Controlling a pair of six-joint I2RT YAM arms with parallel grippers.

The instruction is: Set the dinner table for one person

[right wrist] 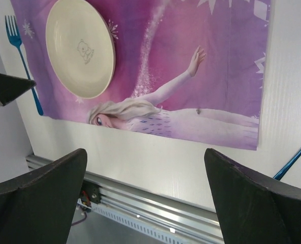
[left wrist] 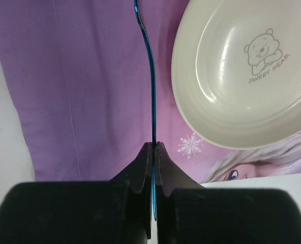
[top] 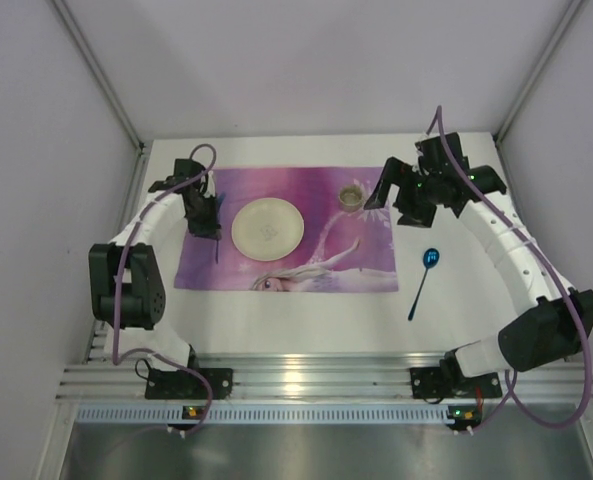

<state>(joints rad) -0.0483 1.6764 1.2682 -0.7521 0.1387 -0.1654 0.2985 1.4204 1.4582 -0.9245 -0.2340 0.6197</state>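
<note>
Next, I move my right gripper to the blue spoon and grab the spoon's handle (top: 424, 276), near the spoon's bowl.
On the white dinner table (top: 306, 320) lies a purple placemat (top: 316, 200) with a cream plate (top: 267, 228) on its left half and a small cup (top: 352, 196) further right. My left gripper (top: 208, 225) hangs over the mat's left part, shut on the handle of a blue fork (left wrist: 151, 76) that points away along the mat, left of the plate (left wrist: 241, 76). My right gripper (top: 391, 205) hovers just right of the cup, open and empty (right wrist: 145, 162). A blue spoon (top: 424, 280) rests on the bare table right of the mat.
Grey walls enclose the table on three sides. An aluminium rail (top: 306, 380) carrying both arm bases runs along the near edge. The right wrist view shows the fork (right wrist: 23, 61) at the mat's left edge and the plate (right wrist: 79, 46) beside it.
</note>
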